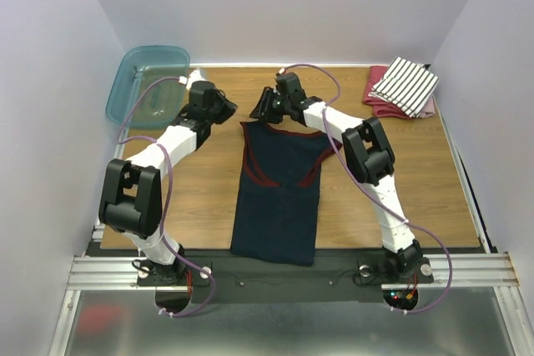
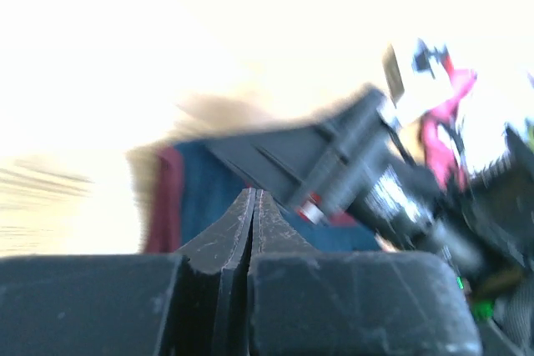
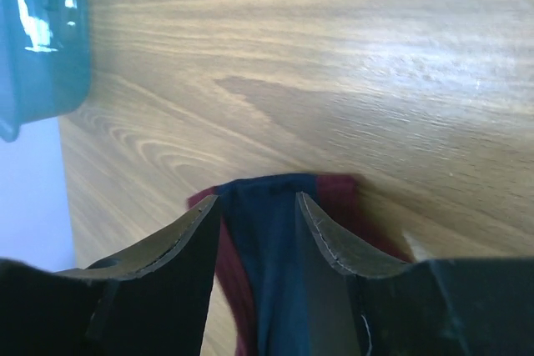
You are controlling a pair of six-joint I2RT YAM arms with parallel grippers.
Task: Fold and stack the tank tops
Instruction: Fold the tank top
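Note:
Next, my right gripper takes the strap's outer red corner (image 1: pixel 244 124) and draws it inward before the fold, because the navy tank top's strap splays toward the teal bin.
The navy tank top (image 1: pixel 278 198) with red trim lies flat and lengthwise in the middle of the table, straps toward the back. The white tank top with dark stripes (image 1: pixel 405 83) lies folded at the back right. My right gripper (image 1: pixel 259 112) is at the navy top's back left strap; in the right wrist view its jaws (image 3: pixel 259 202) stand open, with the navy strap (image 3: pixel 267 239) between them. My left gripper (image 1: pixel 227 109) is just left of that corner, above the wood. In the blurred left wrist view it (image 2: pixel 253 195) is shut with nothing seen between the fingers, and the navy top (image 2: pixel 196 193) lies beyond.
A teal plastic bin (image 1: pixel 146 82) stands at the back left corner and shows in the right wrist view (image 3: pixel 37 31). A dark red folded cloth (image 1: pixel 377 99) lies under the striped top. White walls close in the table on three sides.

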